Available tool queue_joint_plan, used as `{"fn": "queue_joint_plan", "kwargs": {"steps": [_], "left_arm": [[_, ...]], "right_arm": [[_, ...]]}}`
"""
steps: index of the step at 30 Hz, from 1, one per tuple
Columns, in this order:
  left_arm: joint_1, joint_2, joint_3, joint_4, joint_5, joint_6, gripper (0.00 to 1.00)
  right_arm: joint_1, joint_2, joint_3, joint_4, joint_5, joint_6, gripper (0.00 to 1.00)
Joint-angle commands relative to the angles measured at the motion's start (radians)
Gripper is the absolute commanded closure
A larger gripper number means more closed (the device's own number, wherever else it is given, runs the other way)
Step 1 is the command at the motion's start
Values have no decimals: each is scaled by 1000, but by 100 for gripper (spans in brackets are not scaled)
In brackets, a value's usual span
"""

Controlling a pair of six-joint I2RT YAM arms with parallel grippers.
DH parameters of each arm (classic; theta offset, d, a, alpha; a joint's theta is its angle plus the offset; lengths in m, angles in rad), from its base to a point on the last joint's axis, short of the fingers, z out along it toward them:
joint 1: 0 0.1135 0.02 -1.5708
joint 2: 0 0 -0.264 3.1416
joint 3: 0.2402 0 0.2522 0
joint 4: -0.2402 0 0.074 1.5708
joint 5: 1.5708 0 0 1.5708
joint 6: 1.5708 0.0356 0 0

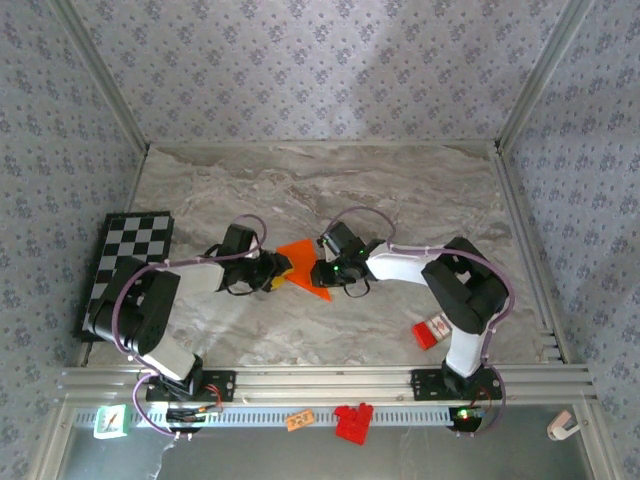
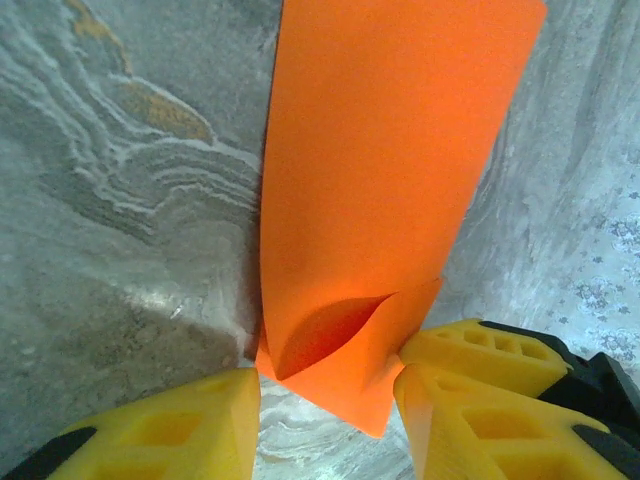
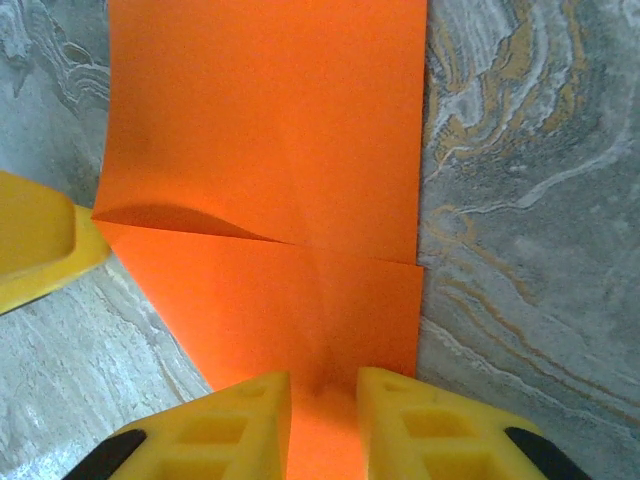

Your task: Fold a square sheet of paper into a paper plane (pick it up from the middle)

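Note:
The sheet's near end bulges loose; left fingers will fold its middle (image 2: 338, 388).
The square sheet of paper (image 1: 303, 255), bright orange and partly folded, lies mid-table between both grippers. In the left wrist view the sheet (image 2: 380, 180) has a small flap curling up at its near corner. My left gripper (image 2: 328, 400) is open; that corner sits loosely between its yellow fingers, brushing the right one. My right gripper (image 3: 325, 385) is partly open at the opposite edge of the sheet (image 3: 270, 130), with the paper puckered between its fingers. A folded layer's edge crosses the sheet in the right wrist view. From above, the left gripper (image 1: 278, 268) and right gripper (image 1: 322, 272) face each other. The sheet is still an unfinished paper plane.
A black-and-white checkerboard (image 1: 130, 270) lies at the left edge. By the right arm's base sits a small red-and-white box (image 1: 433, 330). Red blocks (image 1: 353, 420) and an orange tag (image 1: 300, 419) rest on the front rail. Patterned walls enclose the marble table.

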Motion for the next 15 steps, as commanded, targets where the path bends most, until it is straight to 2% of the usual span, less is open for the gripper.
{"fn": "queue_joint_plan", "kwargs": {"steps": [1,4,15], "left_arm": [[-7,15,7,22,23,-5,57],[-7,24,13,23,26,-4,57],[-7,42,42,30,53,31,68]], "right_arm": [[-7,21,-4,-28,-12,21,74],[-11,25,-4,-26,-18,23,74],[-15,29,-10,-18,-32,22,74]]}}
